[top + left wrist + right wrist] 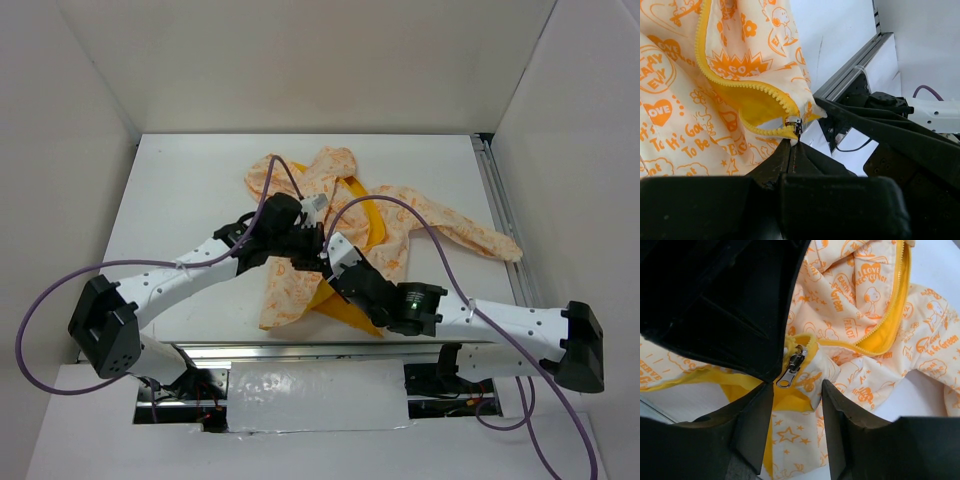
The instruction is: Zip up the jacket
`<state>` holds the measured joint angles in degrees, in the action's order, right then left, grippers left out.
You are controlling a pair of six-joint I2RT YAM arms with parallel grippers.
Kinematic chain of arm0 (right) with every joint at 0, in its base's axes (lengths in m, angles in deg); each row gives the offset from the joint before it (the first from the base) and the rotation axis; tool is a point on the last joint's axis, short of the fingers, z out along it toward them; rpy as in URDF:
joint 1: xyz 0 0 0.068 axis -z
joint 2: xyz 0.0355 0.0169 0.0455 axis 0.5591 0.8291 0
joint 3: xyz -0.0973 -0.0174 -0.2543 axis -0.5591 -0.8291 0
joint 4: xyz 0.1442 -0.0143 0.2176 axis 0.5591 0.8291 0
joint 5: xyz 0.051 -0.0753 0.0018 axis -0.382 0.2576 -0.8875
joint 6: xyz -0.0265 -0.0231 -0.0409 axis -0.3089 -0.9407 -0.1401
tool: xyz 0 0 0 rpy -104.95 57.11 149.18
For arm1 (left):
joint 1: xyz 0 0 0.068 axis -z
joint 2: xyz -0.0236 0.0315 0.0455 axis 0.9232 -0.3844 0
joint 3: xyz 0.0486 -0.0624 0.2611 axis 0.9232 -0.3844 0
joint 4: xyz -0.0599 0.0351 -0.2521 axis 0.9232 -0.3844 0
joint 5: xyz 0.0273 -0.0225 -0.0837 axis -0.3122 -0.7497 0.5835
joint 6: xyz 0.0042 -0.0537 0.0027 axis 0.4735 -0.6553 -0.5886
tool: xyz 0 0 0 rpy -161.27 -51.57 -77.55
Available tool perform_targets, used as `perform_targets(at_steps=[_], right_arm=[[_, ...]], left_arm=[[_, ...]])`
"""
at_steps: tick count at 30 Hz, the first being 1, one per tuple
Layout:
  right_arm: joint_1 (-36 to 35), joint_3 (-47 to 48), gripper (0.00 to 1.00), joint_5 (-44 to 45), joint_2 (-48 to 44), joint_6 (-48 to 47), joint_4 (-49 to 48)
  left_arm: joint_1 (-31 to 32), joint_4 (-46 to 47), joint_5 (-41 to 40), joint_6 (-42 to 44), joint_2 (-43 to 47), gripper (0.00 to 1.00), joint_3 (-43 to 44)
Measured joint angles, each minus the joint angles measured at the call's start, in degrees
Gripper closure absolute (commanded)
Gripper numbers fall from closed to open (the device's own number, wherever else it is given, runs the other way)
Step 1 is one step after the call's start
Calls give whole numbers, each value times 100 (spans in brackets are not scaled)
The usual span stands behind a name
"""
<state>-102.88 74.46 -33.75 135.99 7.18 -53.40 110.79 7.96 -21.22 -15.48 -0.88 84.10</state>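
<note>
My right fingers straddle the hem corner beside the silver zipper pull, so they should back off, turn and pinch the zipper pull [791, 370].
The jacket [335, 168] lies crumpled on the white table, cream with orange print and yellow lining, front open. My left gripper [300, 238] is shut on the lower end of the yellow zipper strip [740, 85]; in the left wrist view its closed tips [794, 142] pinch the cloth just beside the metal zipper slider [797, 125]. My right gripper [328, 254] is right beside it. In the right wrist view it [796, 386] is open, its fingers [757, 410] on either side of the hem corner, with the metal zipper slider [790, 371] just above the left finger. The left gripper's black body hides the cloth at upper left.
The white table [180, 200] has an aluminium rail [497, 195] along its right side and white walls on three sides. One sleeve [470, 232] reaches toward the rail. Purple cables [400, 205] arch over the jacket. The table's front edge [300, 348] lies just below the hem.
</note>
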Motion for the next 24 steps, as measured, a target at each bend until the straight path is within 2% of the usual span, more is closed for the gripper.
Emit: perform_targets(at_steps=[2, 12, 13, 17, 24], right_arm=[[-11, 0, 58, -26, -17, -15, -28], [74, -28, 68, -190, -433, -2, -164], [96, -28, 73, -190, -459, 13, -175], [166, -28, 72, -195, -485, 57, -190], [179, -28, 66, -387, -485, 52, -210]], left_arm=[[-9, 50, 26, 28, 7, 100, -2], [-11, 254, 96, 319, 162, 100, -229], [-7, 240, 94, 330, 162, 100, -247], [9, 251, 94, 442, 197, 100, -280], [35, 247, 94, 476, 273, 100, -306]])
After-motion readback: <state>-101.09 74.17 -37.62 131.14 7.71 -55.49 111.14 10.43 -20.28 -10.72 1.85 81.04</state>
